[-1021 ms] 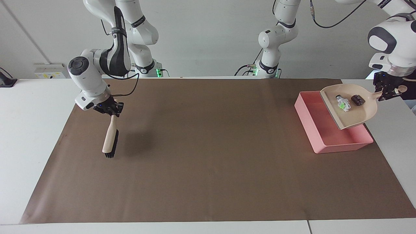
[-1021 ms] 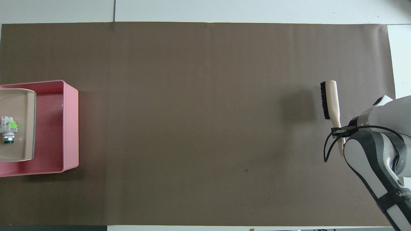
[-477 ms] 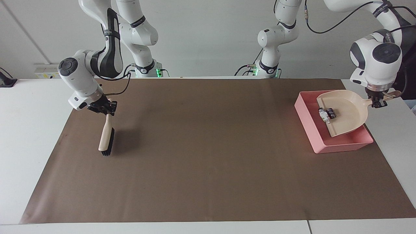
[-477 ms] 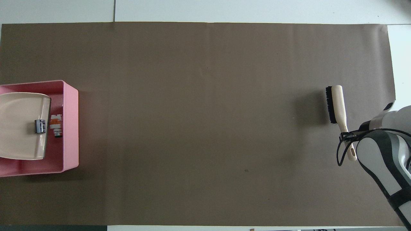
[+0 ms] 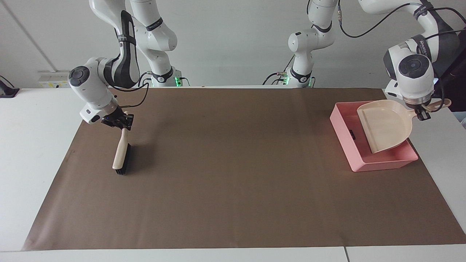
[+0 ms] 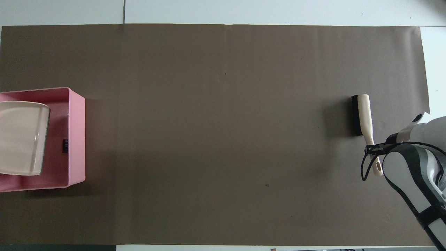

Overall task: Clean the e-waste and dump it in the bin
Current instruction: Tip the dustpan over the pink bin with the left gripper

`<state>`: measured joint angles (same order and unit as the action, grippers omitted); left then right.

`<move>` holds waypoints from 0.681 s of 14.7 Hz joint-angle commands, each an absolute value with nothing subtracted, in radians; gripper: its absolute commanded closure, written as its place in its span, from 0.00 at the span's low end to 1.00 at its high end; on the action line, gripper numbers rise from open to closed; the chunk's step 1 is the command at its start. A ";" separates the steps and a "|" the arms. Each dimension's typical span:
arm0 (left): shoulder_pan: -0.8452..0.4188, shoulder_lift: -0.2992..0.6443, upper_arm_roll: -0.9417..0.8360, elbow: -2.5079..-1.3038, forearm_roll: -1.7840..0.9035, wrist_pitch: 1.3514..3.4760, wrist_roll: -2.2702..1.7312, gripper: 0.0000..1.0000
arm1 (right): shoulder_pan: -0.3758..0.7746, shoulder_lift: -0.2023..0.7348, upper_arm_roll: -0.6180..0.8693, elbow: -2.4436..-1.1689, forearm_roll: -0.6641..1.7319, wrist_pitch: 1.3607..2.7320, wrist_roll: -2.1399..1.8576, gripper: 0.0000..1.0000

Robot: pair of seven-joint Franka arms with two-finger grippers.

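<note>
My left gripper is going to put the beige dustpan down on the brown paper point(image 6: 151, 140) beside the pink bin, facing the brush. The dustpan now tilts steeply over the bin.
The pink bin point(image 5: 382, 164) point(image 6: 77, 115) stands at the left arm's end of the table. My left gripper point(image 5: 422, 115) is shut on the handle of the beige dustpan point(image 5: 386, 125) point(image 6: 21, 137), which tilts steeply over the bin with its mouth down inside and its scoop bare. One dark piece of e-waste point(image 5: 351, 134) point(image 6: 65, 145) lies on the bin floor beside the dustpan's lip. The white piece is hidden. At the right arm's end, my right gripper point(image 5: 122, 123) is shut on the handle of a brush point(image 5: 121, 154) point(image 6: 362, 113), whose bristle end points out over the paper, away from the robots.
Brown paper point(image 5: 233, 182) covers most of the white table point(image 5: 32, 145), with nothing lying on it between the brush and the bin. The right arm's forearm point(image 6: 414, 181) hangs over the paper's corner nearest the robots.
The dustpan has tipped steeper over the bin, and both small parts slid off it into the bin. The brush shifted slightly and came down closer to the paper, its bristles still facing sideways.
</note>
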<state>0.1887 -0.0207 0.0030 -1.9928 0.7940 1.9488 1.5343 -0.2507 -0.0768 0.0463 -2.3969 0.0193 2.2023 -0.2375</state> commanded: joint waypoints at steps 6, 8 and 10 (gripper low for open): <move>0.095 -0.117 -0.012 -1.966 0.646 1.816 1.531 1.00 | -0.226 -0.077 0.061 -2.360 0.031 2.159 -0.213 0.00; 0.068 -0.127 -0.011 -1.986 0.537 1.824 1.517 1.00 | -0.209 -0.077 0.061 -2.295 0.031 2.085 -0.209 0.00; 0.016 -0.147 -0.011 -2.026 0.451 1.839 1.496 1.00 | -0.198 -0.078 0.064 -2.223 0.029 2.021 -0.190 0.00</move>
<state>0.0672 -0.1059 -0.0204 -1.9768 0.5148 1.8310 1.5293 -0.2014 -0.0789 0.0564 -2.2997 0.0196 2.0919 -0.2193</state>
